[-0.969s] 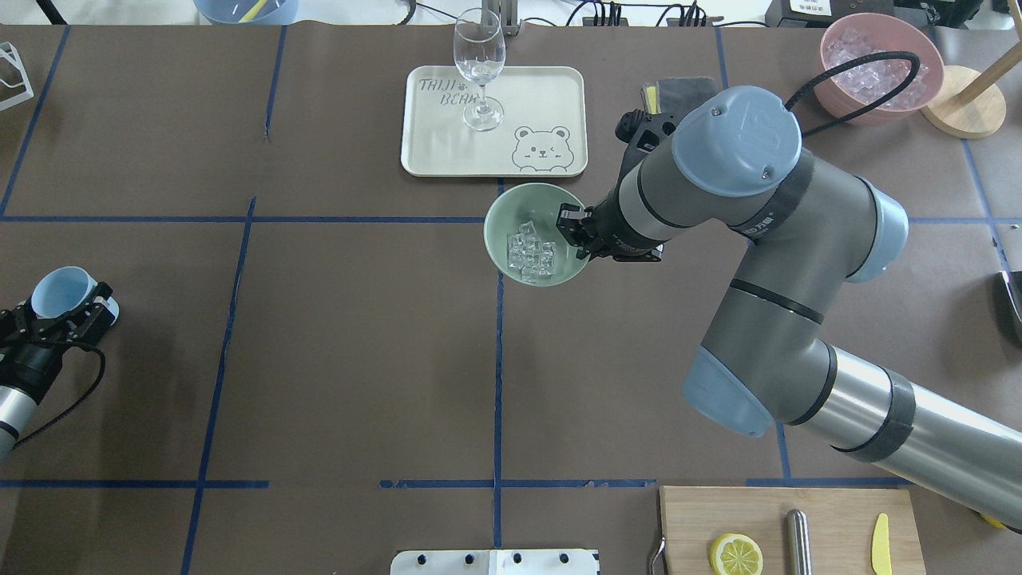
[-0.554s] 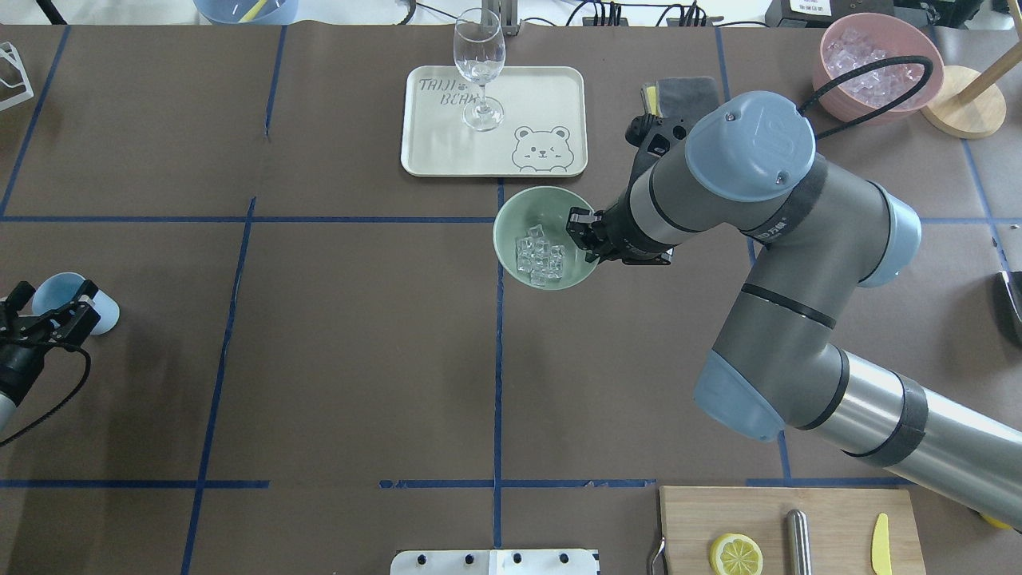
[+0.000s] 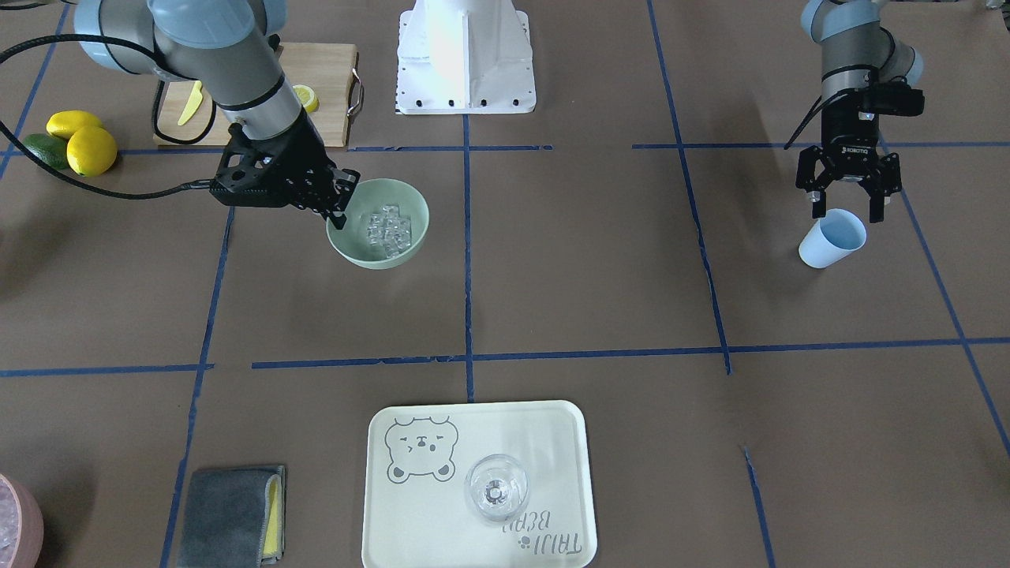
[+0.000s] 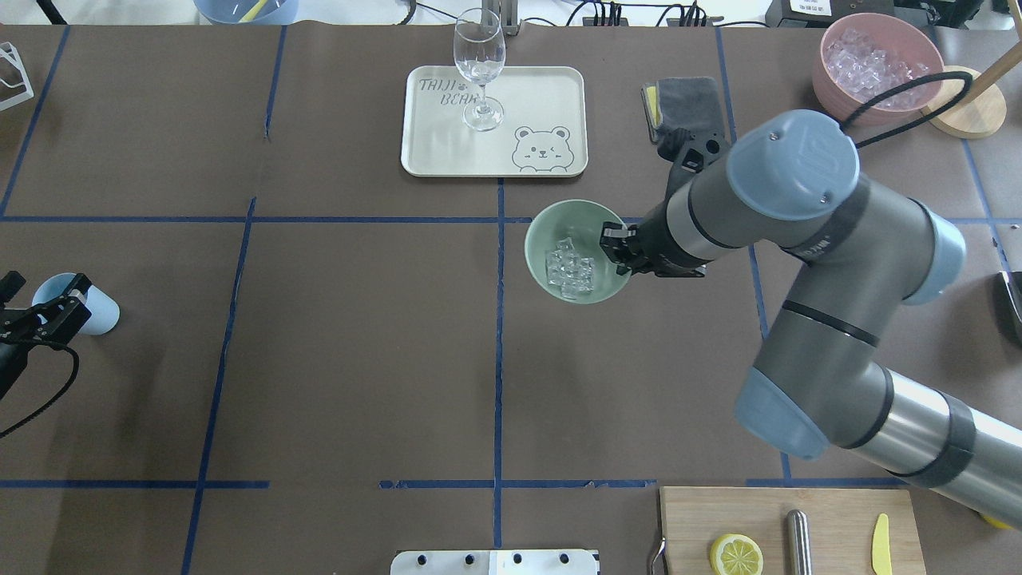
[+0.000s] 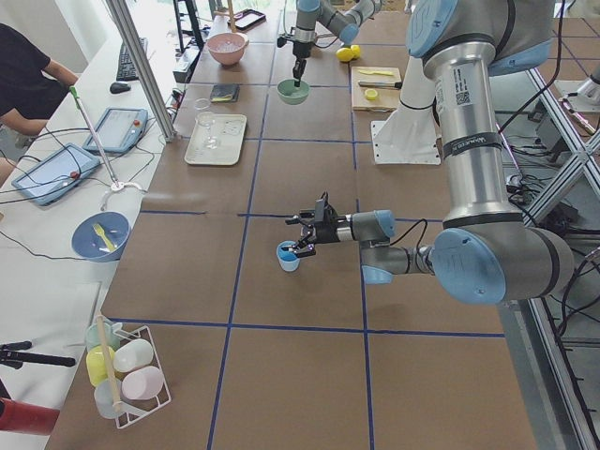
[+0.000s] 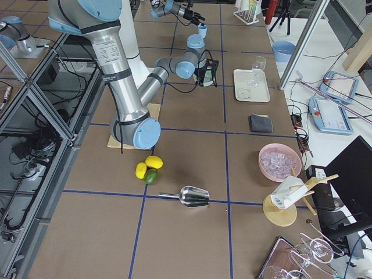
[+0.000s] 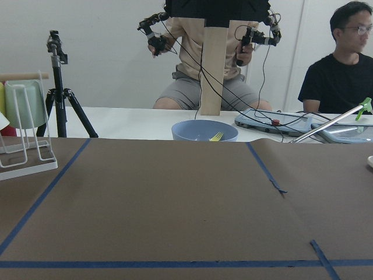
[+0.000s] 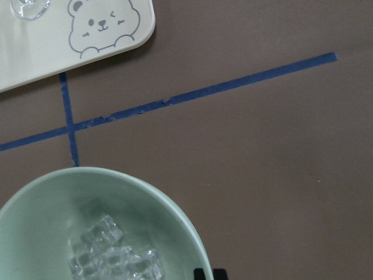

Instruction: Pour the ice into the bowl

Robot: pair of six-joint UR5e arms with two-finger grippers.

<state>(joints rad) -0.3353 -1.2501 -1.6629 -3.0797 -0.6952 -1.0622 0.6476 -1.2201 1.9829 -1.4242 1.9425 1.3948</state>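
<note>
My right gripper is going to release the mint-green bowl, now near the table's middle, on the table (image 3: 93, 263) near the whole lemons, toward the pink tub.
The mint-green bowl (image 4: 544, 230) is held in the air above the table's middle with a handful of clear ice cubes (image 4: 571, 267) inside. My right gripper (image 4: 616, 244) is shut on the bowl's right rim. The front view shows the same grip (image 3: 341, 208) on the bowl (image 3: 371, 257) and its ice (image 3: 388, 229). The right wrist view shows the bowl (image 8: 148, 195) and ice (image 8: 108, 256) from just above. My left gripper (image 3: 844, 203) is open and empty, just above and behind the light blue cup (image 3: 832, 241), which stands on the table at the far left (image 4: 94, 310).
A cream tray (image 4: 551, 88) with a wine glass (image 4: 479, 64) lies behind the bowl. A grey cloth (image 4: 687, 96) and a pink tub of ice (image 4: 878, 64) are at the back right. A cutting board (image 4: 786, 519) with a lemon slice is at the front right.
My right gripper has carried the bowl with the ice through the air to the right. My left gripper has risen higher above the blue cup.
</note>
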